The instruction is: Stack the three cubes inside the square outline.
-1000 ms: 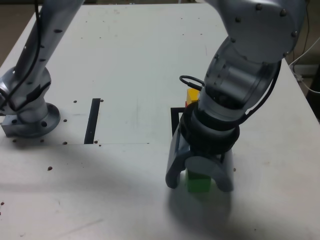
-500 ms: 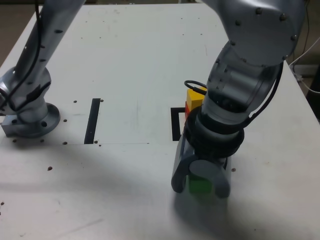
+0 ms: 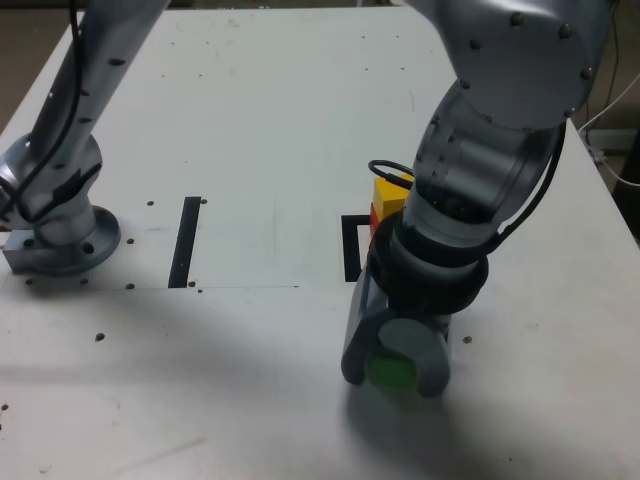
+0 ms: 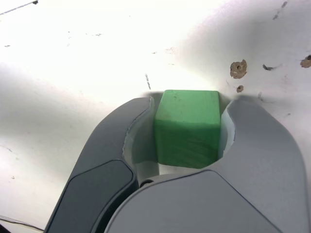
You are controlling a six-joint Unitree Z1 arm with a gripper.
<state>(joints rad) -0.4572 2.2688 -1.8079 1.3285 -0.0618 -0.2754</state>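
Note:
Next, I release the green cube on top of the yellow cube [image 3: 404, 174], highest in the stack.
The green cube [image 3: 390, 372] rests on the white table near the front. My gripper [image 3: 392, 378] points down over it, shut on the green cube [image 4: 187, 128]. In the wrist view both grey fingers [image 4: 138, 121] press against its two sides. Behind the gripper the yellow cube [image 3: 388, 192] sits on top of the red cube [image 3: 374, 218], of which only a sliver shows. They stand in the square outline [image 3: 351, 245]; my arm covers most of the outline, so only its edge on the exterior view's left is seen.
A straight black strip [image 3: 185, 240] lies on the table at the exterior view's left. Beside it stands the arm's base [image 3: 60, 235]. Cables [image 3: 615, 150] hang off the table edge at the exterior view's right. Small dark specks dot the table.
The fingers have closed in from partly open onto the green cube's sides. The wrist shifted slightly toward the exterior view's right, uncovering more of the yellow cube.

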